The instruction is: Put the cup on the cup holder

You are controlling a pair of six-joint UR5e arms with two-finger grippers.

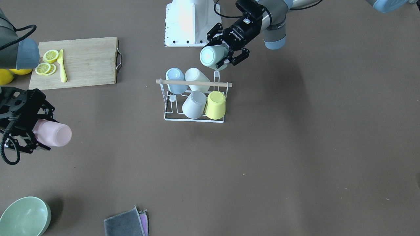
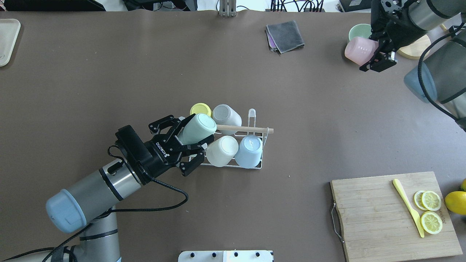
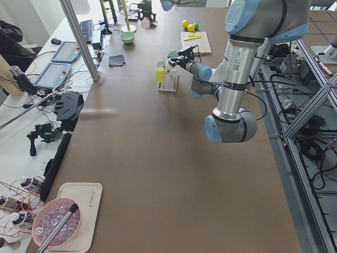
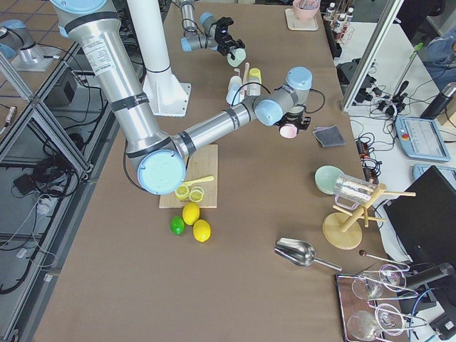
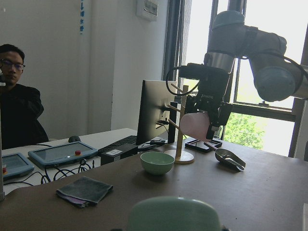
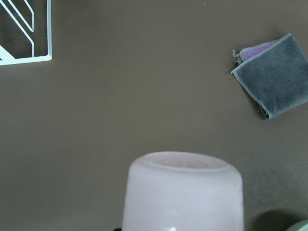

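Note:
The cup holder has a free peg (image 1: pixel 217 78) beside the white cup. Next, my left gripper lets go of the mint green cup there.
The cup holder (image 1: pixel 193 84) is a white wire rack with a wooden rod on top (image 2: pixel 251 129), at mid table. It carries a blue, a white, a grey and a yellow cup. My left gripper (image 1: pixel 224 54) is shut on a mint green cup (image 1: pixel 213 57), held tilted just above the rack's end on the robot's side, over a free prong (image 1: pixel 216 76). It also shows in the overhead view (image 2: pixel 196 133). My right gripper (image 2: pixel 374 49) is shut on a pink cup (image 2: pixel 358 50), held on its side above the table, far from the rack; the cup also shows in the front view (image 1: pixel 54 132).
A wooden cutting board (image 2: pixel 378 218) with lemon slices and a yellow knife lies near my right arm, with whole lemons (image 2: pixel 457 202) beside it. A green bowl (image 1: pixel 24 216) and a grey cloth (image 1: pixel 126 224) lie at the far edge. A wooden mug tree (image 4: pixel 349 217) stands beyond them.

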